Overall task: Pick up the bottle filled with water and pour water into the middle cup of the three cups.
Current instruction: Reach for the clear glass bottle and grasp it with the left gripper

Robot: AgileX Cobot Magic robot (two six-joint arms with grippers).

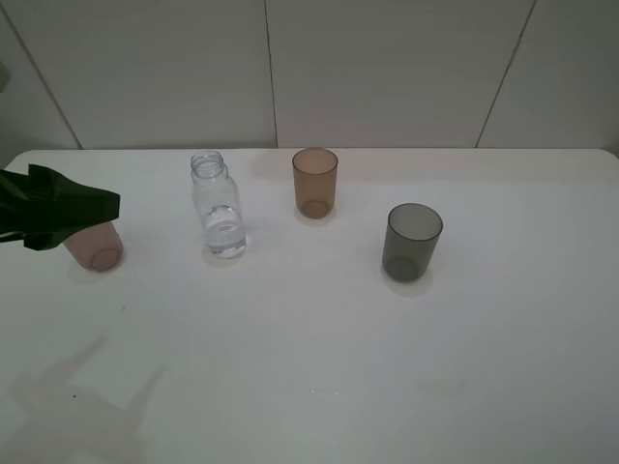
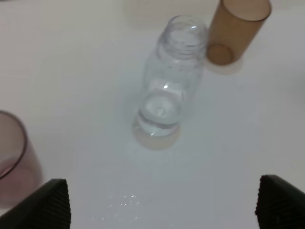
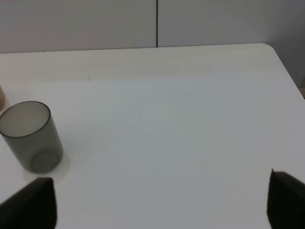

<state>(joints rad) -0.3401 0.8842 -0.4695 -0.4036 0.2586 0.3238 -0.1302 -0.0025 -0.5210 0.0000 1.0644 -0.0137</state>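
Note:
The middle of the clear bottle's body (image 1: 221, 213) (image 2: 169, 89), well below the bottle's neck, is the next place that my left gripper needs to go to and close on.
The clear, uncapped bottle (image 1: 218, 205) stands upright on the white table with water in its lower part. It also shows in the left wrist view (image 2: 167, 86). The amber-brown middle cup (image 1: 315, 182) stands upright behind and to the right of the bottle (image 2: 236, 31). The pinkish-mauve cup (image 1: 95, 246) is at the left (image 2: 12, 157) and the dark smoky-grey cup (image 1: 412, 242) at the right (image 3: 31, 136). My left gripper (image 1: 102, 208) is open and empty, above the pink cup, left of the bottle (image 2: 164, 210). My right gripper (image 3: 159, 210) is open and empty, right of the grey cup, out of the exterior view.
The white table (image 1: 319, 387) runs back to a pale panelled wall (image 1: 387, 68). Its far right corner and edge show in the right wrist view (image 3: 281, 62). Shadows of the left arm fall on the table's front left.

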